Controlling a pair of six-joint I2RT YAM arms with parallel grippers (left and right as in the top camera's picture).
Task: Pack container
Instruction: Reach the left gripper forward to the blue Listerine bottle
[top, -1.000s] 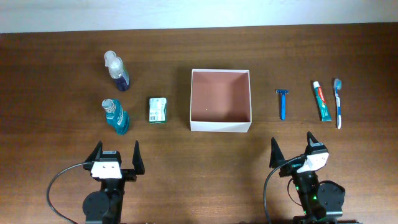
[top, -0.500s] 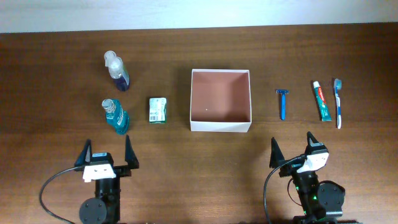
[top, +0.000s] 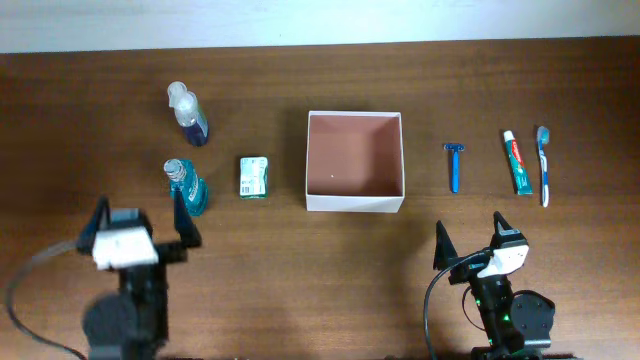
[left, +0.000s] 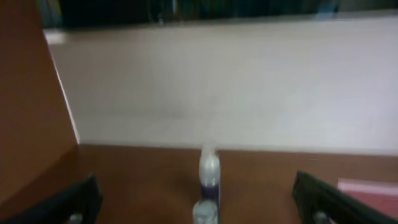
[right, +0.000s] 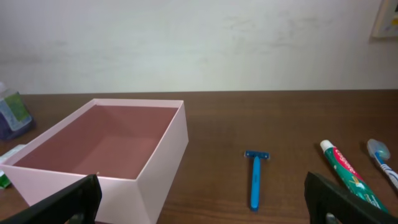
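The robot's left gripper should next move to the teal bottle's top end (top: 177, 173) (left: 205, 214), by the bottle's cap, and close there.
The container (top: 354, 204), a square white-walled box with a reddish-brown inside, stands mid-table with nothing in it. My left gripper (top: 140, 203) is open, just in front and left of a teal bottle (top: 187, 187). The left wrist view is blurred: a clear-capped bottle (left: 209, 177) stands between my dark fingers (left: 79, 200), apart from both. My right gripper (top: 469, 224) is open near the front edge. In the right wrist view its fingers (right: 346, 200) frame the container (right: 158, 180) and a blue razor (right: 254, 182).
A purple bottle with a clear cap (top: 188, 115) stands behind the teal one. A green packet (top: 254, 176) lies left of the container. To its right lie the razor (top: 454, 165), a toothpaste tube (top: 517, 162) and a toothbrush (top: 543, 165).
My left arm has swung left and forward, bringing its open gripper up beside the teal bottle. The right arm and all the items have stayed put.
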